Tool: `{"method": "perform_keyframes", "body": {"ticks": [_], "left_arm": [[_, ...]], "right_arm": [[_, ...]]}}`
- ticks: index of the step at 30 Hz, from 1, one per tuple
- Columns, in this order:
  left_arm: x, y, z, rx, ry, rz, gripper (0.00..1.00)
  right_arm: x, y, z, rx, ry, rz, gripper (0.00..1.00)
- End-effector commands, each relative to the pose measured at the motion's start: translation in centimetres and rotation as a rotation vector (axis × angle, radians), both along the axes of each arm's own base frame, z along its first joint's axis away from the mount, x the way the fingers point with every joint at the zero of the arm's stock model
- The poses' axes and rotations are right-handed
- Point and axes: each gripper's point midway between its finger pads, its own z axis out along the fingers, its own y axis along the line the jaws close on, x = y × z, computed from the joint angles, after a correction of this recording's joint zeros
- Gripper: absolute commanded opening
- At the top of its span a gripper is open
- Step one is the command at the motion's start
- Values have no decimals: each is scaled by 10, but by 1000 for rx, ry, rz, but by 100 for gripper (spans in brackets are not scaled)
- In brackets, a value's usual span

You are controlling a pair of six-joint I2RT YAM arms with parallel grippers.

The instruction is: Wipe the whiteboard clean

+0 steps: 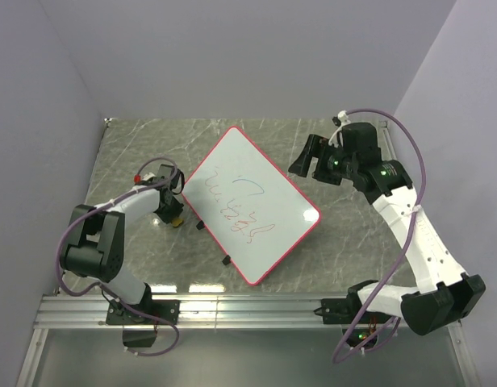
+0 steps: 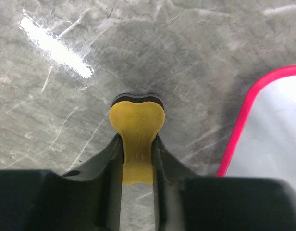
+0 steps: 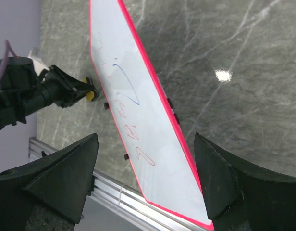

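Observation:
Next, I grip the whiteboard's raised edge [image 1: 281, 173], which is free as the whiteboard slants on its stand, with my right gripper to steady the whiteboard before my left gripper wipes.
The whiteboard [image 1: 250, 201] stands tilted mid-table, white with a red-pink rim, bearing red and blue scribbles; it also shows in the right wrist view [image 3: 138, 110], and its rim corner shows in the left wrist view [image 2: 244, 115]. My left gripper [image 1: 173, 214] sits just left of the board, shut on the yellow-and-black eraser [image 2: 137, 126], which rests on the table. My right gripper [image 1: 303, 160] is open and empty, raised beyond the board's right edge; its fingers [image 3: 71, 168] frame the board from above.
Grey marble tabletop [image 1: 135, 153] with purple walls behind and at both sides. An aluminium rail [image 1: 248, 306] runs along the near edge. Small black clips [image 1: 226, 260] sit along the board's left rim.

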Motion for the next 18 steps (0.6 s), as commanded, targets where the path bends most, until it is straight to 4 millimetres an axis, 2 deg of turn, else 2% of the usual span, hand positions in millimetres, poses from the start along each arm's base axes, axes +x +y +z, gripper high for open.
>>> {"method": "perform_keyframes", "body": {"ticks": [1,2,5,8,13,14,17,18], "left_arm": [[-8,1,-16,-3,29,-9,23],[-8,2,-17,-3,31,-14,13],[-11,4,-16,2,34,-27,0],[-15,4,-8,-3,25,-53,0],[-14,-3,39,-38,-76,-119,0],[-10,-5,60,-52,-138,-131,0],[-11,-15,90,-91,-208,-189,0],[-9,-25,110,-128,-263,-224,0]], "right_arm": [[9,7,26,34,-71,37,87],[12,11,27,47,-70,51,87],[18,21,29,81,-76,86,87],[25,33,26,115,-73,129,87],[36,54,14,170,-33,228,85],[42,57,5,167,-9,235,84],[54,61,-4,153,0,241,81],[58,60,-5,142,-5,237,80]]}}
